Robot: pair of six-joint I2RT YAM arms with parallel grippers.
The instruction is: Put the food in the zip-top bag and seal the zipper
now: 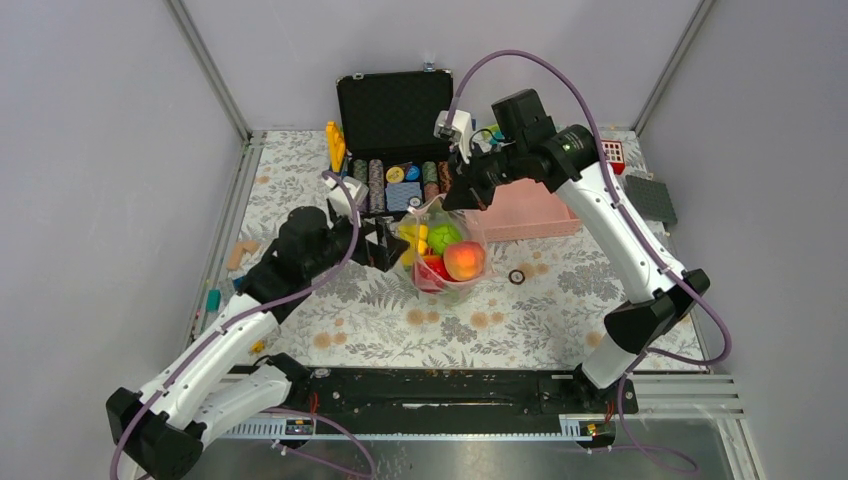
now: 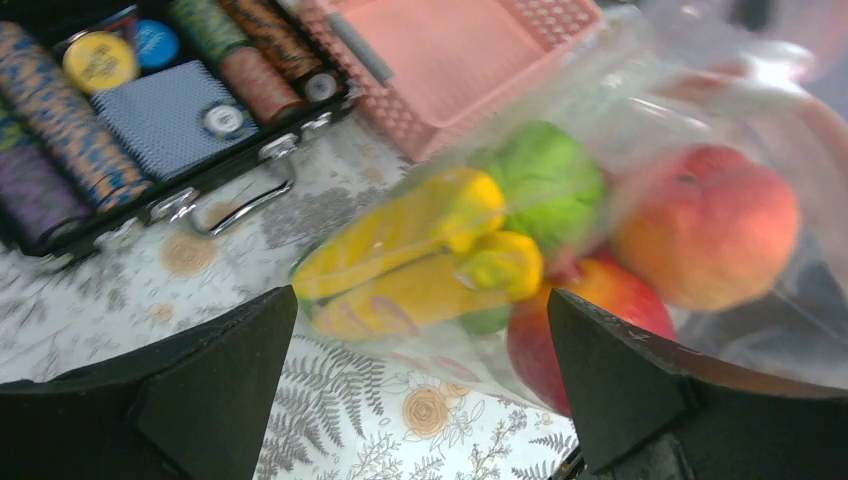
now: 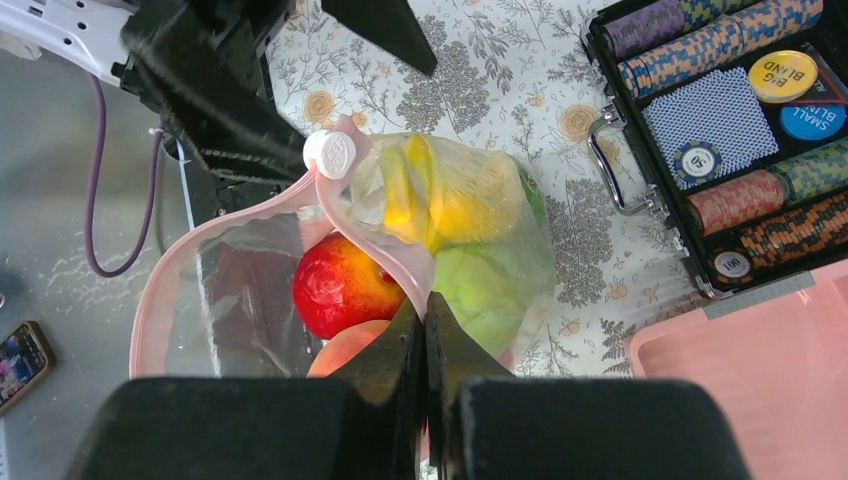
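Observation:
The robot's right gripper holds the zipper, away from the white slider, so next the left gripper pinches the bag's corner (image 3: 358, 136) beside the slider to free the right gripper.
The clear zip-top bag (image 1: 446, 252) hangs in mid-table with the food in it: yellow bananas (image 2: 420, 255), a green cabbage (image 2: 545, 175), an orange peach (image 2: 710, 225) and a red fruit (image 3: 340, 285). My right gripper (image 3: 425, 305) is shut on the pink zipper strip (image 3: 375, 240) and holds the bag's mouth up; the mouth gapes open to one side, and the white slider (image 3: 329, 153) sits at the strip's far end. In the top view the right gripper (image 1: 457, 196) is just above the bag. My left gripper (image 2: 420, 385) is open and empty, level with the bag's left side (image 1: 385, 243).
An open black case of striped poker chips (image 1: 395, 135) stands behind the bag. A pink mesh basket (image 1: 525, 210) lies at the back right. A small ring (image 1: 516, 276) lies right of the bag. A yellow toy (image 1: 335, 145) and a black pad (image 1: 652, 198) sit at the far edges.

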